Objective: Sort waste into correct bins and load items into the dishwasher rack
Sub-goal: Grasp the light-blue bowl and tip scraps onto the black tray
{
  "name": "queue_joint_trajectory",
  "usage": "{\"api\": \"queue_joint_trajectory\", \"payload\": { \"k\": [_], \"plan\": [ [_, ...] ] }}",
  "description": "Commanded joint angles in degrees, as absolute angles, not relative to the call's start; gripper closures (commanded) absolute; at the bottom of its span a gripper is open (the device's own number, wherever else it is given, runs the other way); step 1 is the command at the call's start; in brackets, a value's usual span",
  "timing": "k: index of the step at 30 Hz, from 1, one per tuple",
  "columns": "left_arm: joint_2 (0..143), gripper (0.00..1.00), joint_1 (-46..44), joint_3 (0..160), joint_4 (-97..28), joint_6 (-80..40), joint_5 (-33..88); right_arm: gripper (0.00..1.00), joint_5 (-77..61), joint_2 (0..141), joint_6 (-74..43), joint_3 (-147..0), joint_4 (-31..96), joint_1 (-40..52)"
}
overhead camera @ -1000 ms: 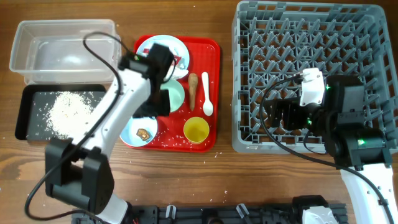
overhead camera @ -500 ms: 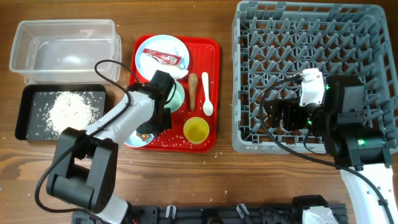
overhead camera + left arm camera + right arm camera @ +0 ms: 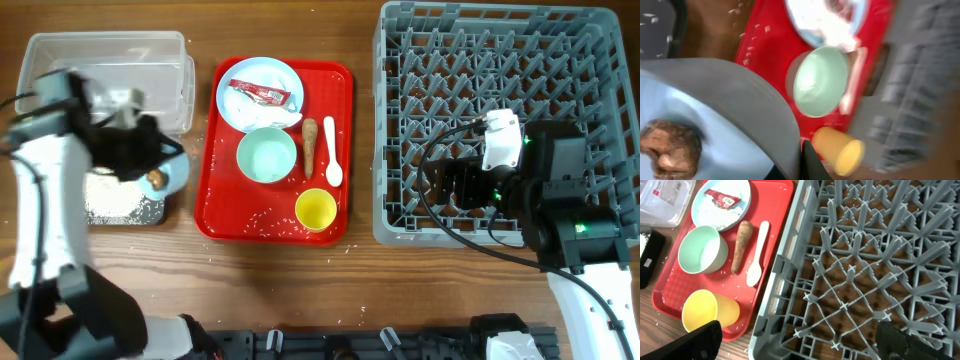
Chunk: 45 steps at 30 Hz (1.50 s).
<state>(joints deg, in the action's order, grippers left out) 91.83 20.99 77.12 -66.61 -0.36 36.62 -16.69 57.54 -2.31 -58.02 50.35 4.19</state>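
The pale blue bowl will go down from my left gripper onto the red tray's near corner (image 3: 237, 210) towards the black tray. The bowl is now held over the black tray.
My left gripper (image 3: 150, 168) is shut on the rim of a pale blue bowl (image 3: 168, 176) and holds it over the black tray (image 3: 125, 205). A small brown food lump (image 3: 667, 145) lies inside the bowl (image 3: 715, 110); the view is blurred. On the red tray (image 3: 225, 215) sit the plate (image 3: 250, 105) with the sachet wrapper (image 3: 260, 92), a second bowl (image 3: 267, 155), the carrot-like stick (image 3: 310, 143), the white spoon (image 3: 332, 155) and the yellow cup (image 3: 316, 209). My right gripper (image 3: 455, 185) hangs open over the dishwasher rack (image 3: 500, 90), holding nothing.
The clear tub (image 3: 110, 60) stands behind the black tray, which holds a heap of white rice (image 3: 105, 195). Loose rice grains (image 3: 262, 215) lie on the red tray floor. The rack's near-left corner (image 3: 775, 325) sits right beside the red tray (image 3: 670, 287).
My left arm has swung left from the red tray, carrying the bowl with the brown lump over the black tray. The right arm has not moved.
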Motion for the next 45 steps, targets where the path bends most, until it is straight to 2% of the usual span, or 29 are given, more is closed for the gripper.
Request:
{"api": "queue_joint_trajectory", "payload": {
  "k": [1,5,7,14,23,27,37,41,45],
  "plan": [
    [99.53,0.96,32.25,77.73,-66.72,11.14,54.72,0.00,-16.60,57.67,-3.01,-58.76,50.19,4.21],
    [112.88,0.96,40.64,77.73,-67.59,13.28,74.89,0.01,-16.62,57.67,-3.05,-58.76,50.22,4.21],
    [117.08,0.96,43.22,77.73,-71.29,13.04,80.60,0.01,-16.62,57.67,-3.05,-58.76,50.22,4.21],
    [117.54,0.96,46.78,77.76,-74.41,11.20,86.74,0.01,-16.62,57.67,-3.25,-58.76,50.24,4.21],
    [117.54,0.96,46.78,77.76,-74.37,0.95,89.14,0.00,-16.62,57.65,-3.60,-58.76,50.26,4.21],
    [117.54,0.96,46.78,77.76,-69.69,0.78,88.44,0.01,-16.62,57.67,-3.62,-58.76,50.74,4.21],
    [113.40,0.96,46.09,78.61,-65.34,1.21,83.99,0.01,-16.62,57.67,-4.54,-58.76,50.94,4.21],
    [97.86,0.96,41.15,79.13,-65.56,0.97,68.53,0.00,-16.60,57.67,-4.54,-58.76,51.00,4.21],
    [82.94,0.96,27.29,79.13,-65.76,-2.59,43.05,0.01,-16.62,57.65,-4.51,-58.76,51.00,4.21]
  ]
}}
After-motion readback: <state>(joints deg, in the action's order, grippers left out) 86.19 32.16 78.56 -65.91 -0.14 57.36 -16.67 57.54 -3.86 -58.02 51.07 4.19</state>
